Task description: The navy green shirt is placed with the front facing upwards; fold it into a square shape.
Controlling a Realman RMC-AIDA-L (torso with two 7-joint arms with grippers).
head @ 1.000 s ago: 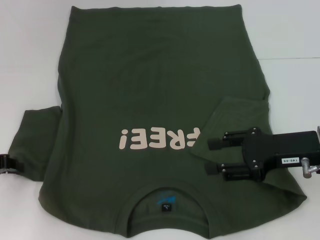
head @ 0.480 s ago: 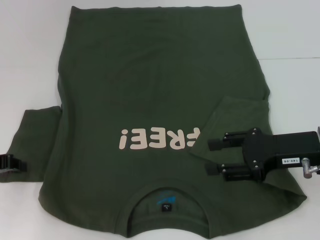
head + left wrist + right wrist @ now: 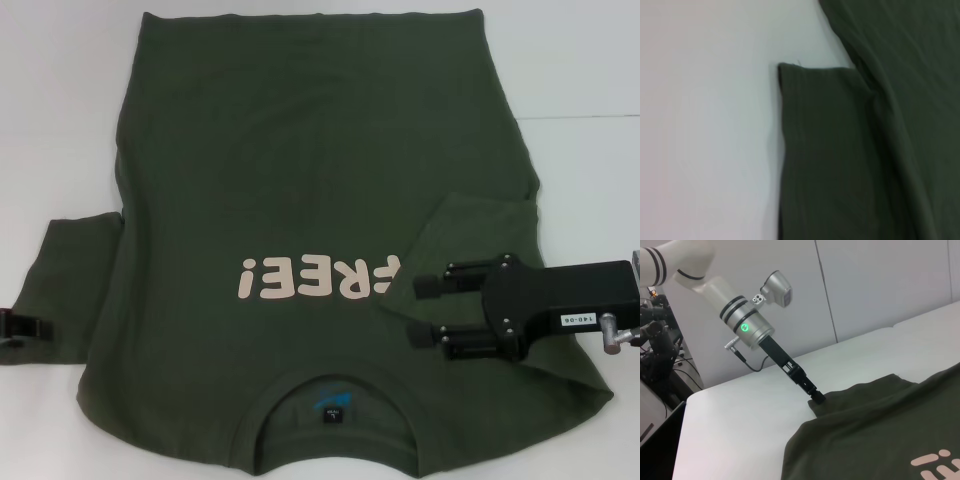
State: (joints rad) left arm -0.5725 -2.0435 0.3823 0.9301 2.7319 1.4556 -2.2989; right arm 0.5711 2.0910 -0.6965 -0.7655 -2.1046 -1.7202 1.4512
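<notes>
Next, my left gripper opens, backs off and pinches the sleeve further in before folding [image 3: 62, 328] it, because the hem of the spread sleeve lies flat at my left gripper's fingers.
The army green shirt [image 3: 300, 170] lies flat on the white table, front up, with the pale "FREE!" print [image 3: 318, 277] and the collar [image 3: 335, 400] on my near side. Its right sleeve [image 3: 470, 240] is folded inward onto the body. My right gripper [image 3: 427, 311] stands open just over that folded sleeve, nothing between its fingers. The left sleeve [image 3: 75, 275] still lies spread out; the left wrist view shows it [image 3: 830, 160] against the table. My left gripper [image 3: 18, 326] is at that sleeve's outer hem, and the right wrist view shows its tip [image 3: 816, 396] touching the cloth edge.
White table [image 3: 60, 120] surrounds the shirt on the left, far and right sides. A seam in the tabletop [image 3: 590, 117] runs at the far right. In the right wrist view a wall and some dark equipment [image 3: 655, 340] stand behind the left arm.
My left gripper has stayed at the left frame edge. The right gripper has shifted slightly. The shirt has not moved, except for the left sleeve's near outer corner, which has spread outward to the left.
</notes>
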